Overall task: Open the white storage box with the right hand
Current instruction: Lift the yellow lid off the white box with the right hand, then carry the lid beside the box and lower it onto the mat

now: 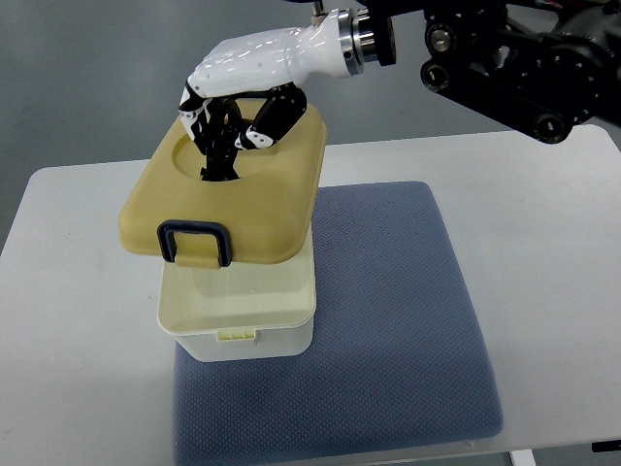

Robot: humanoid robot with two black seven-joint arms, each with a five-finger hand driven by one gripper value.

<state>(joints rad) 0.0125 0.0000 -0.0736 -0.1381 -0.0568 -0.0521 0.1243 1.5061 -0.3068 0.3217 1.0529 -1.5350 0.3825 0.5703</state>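
Next, I let go of the beige lid, now raised and tilted above the box, with my right gripper on the far half of the blue-grey mat (397,247), next to the storage box.
A white storage box (243,316) stands on a blue-grey mat, its front part uncovered so the pale inside shows. Its beige lid (238,199), with a dark latch (197,243) at the front edge, is raised and tilted above the box, shifted toward the back. My right hand (231,126), white with black fingers, reaches in from the upper right and has its fingers curled into the round recess on the lid's top, gripping the lid. The left arm does not show.
The blue-grey mat (388,320) covers the middle of a white table (78,320). My dark right arm (514,58) fills the upper right corner. Grey floor lies beyond the table's far edge.
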